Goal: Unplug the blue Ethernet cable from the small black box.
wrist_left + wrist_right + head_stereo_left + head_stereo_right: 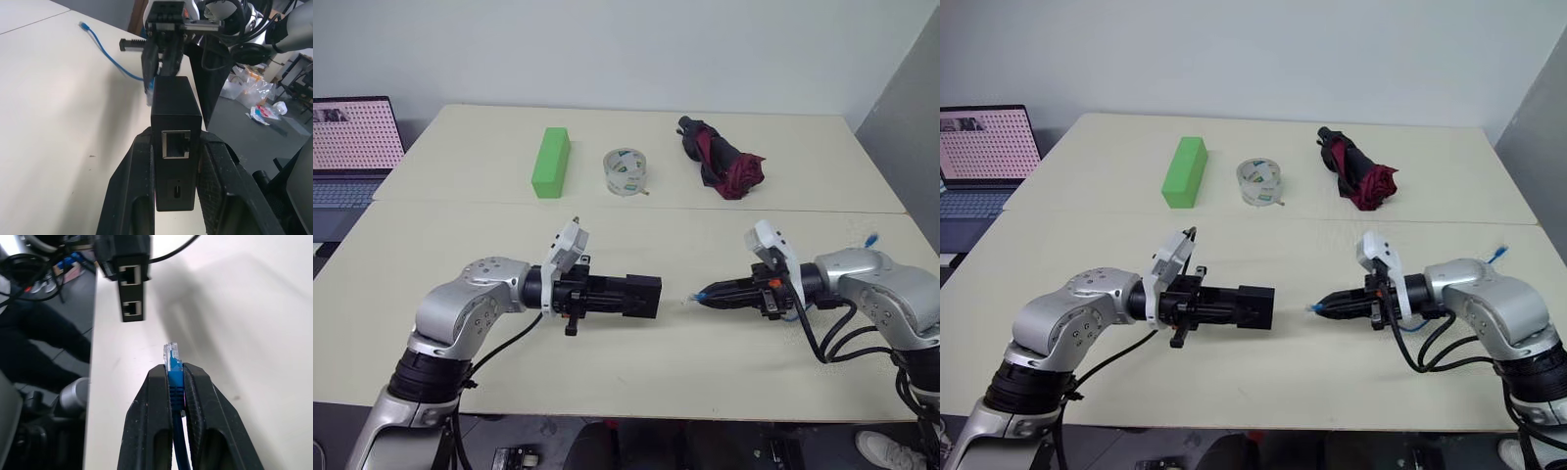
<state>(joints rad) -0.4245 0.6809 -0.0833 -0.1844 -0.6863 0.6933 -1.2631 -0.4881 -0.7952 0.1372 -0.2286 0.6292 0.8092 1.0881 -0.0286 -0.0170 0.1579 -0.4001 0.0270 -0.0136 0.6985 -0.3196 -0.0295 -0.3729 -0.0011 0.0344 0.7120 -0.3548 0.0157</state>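
I need to use my left gripper to set the small black box down on the table (557, 238) just in front of the green block. The box is now held level above the table.
My left gripper (628, 297) is shut on the small black box (644, 297), held level above the table; the box (175, 127) shows an empty port between the fingers. Across a short gap my right gripper (710, 296) is shut on the blue Ethernet cable (174, 377) just behind its clear plug tip (170, 351), which points at the box (131, 289) without touching it. The plug is out of the box. The cable runs back along the right arm, and its other end (871, 238) lies on the table at the far right.
At the back of the table (636, 372) stand a green block (551, 162), a roll of clear tape (626, 171) and a folded dark red umbrella (722, 160). A laptop (352, 137) sits off the table's left. The table's front edge lies close under both arms.
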